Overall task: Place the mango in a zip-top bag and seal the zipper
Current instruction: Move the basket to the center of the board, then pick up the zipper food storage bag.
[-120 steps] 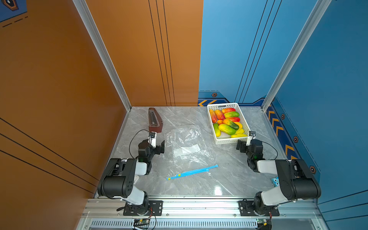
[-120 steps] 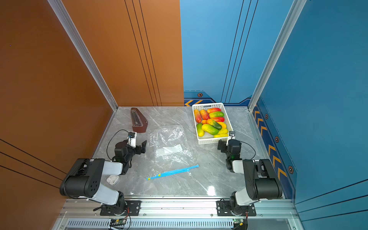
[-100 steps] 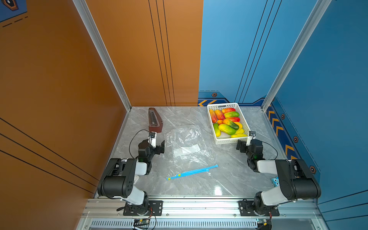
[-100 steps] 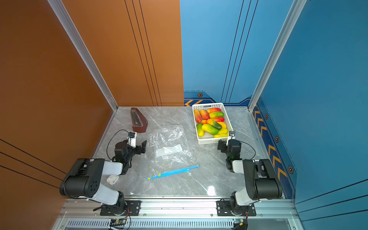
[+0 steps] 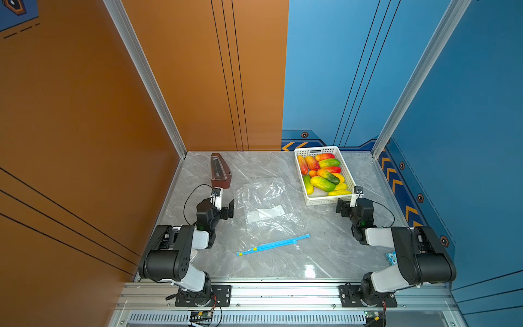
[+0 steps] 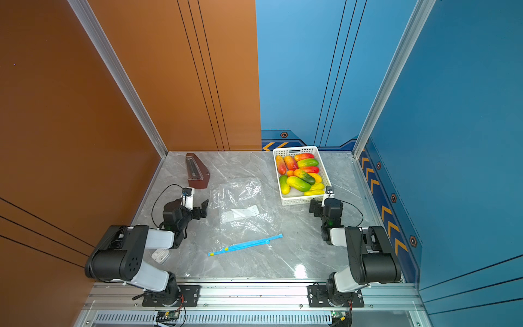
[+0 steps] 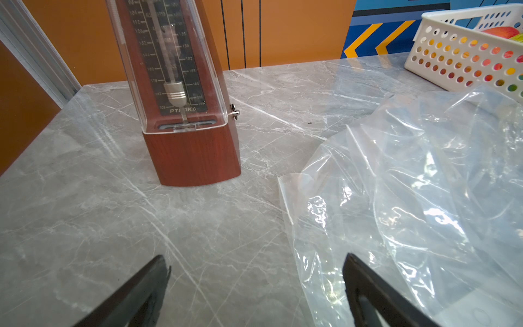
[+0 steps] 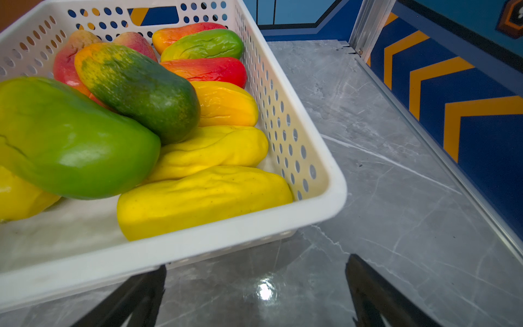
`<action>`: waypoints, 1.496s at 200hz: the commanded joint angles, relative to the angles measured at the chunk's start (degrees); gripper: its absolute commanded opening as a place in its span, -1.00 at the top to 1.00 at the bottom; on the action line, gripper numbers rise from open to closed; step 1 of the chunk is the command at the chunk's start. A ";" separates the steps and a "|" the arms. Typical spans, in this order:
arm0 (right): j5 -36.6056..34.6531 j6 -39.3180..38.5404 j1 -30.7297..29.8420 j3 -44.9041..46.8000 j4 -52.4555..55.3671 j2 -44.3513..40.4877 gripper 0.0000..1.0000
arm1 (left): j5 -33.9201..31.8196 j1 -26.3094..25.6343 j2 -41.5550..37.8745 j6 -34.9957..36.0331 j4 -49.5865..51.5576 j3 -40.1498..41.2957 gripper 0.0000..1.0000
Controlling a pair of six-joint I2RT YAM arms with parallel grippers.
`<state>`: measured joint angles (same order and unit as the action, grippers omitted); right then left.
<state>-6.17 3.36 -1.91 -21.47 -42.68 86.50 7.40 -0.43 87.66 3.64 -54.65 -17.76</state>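
Note:
Next, I close my left gripper on the blue zipper (image 5: 273, 243) at the near end of the clear zip-top bag, because the bag's opening must spread for the mango.
Several mangoes (image 5: 322, 182) (image 8: 203, 198), red, green and yellow, fill a white basket (image 5: 325, 201) (image 8: 198, 243) at the back right. Two clear zip-top bags (image 5: 268, 209) (image 6: 243, 209) (image 7: 424, 184) lie stacked mid-table, their blue zippers (image 5: 273, 245) at the near end. My left gripper (image 5: 223, 208) (image 7: 254, 257) rests low at the bags' left edge, open and empty; one finger lies over the plastic. My right gripper (image 5: 346, 205) (image 8: 256, 263) is open and empty just in front of the basket's near right corner.
A brown metronome (image 5: 219, 171) (image 7: 184, 113) stands at the back left, just beyond the left gripper. A small white object (image 6: 160, 256) lies beside the left arm and a small blue one (image 5: 391, 257) by the right arm. Walls close off three sides.

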 commanded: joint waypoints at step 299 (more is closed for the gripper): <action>10.60 -46.75 -51.96 -10.28 40.00 -13.11 -0.39 | -7.30 -18.02 -16.21 -23.17 61.03 -28.00 -0.97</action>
<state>7.05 -39.70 -53.39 -28.95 -2.33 69.84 1.61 -18.44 71.37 -22.57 3.09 -44.91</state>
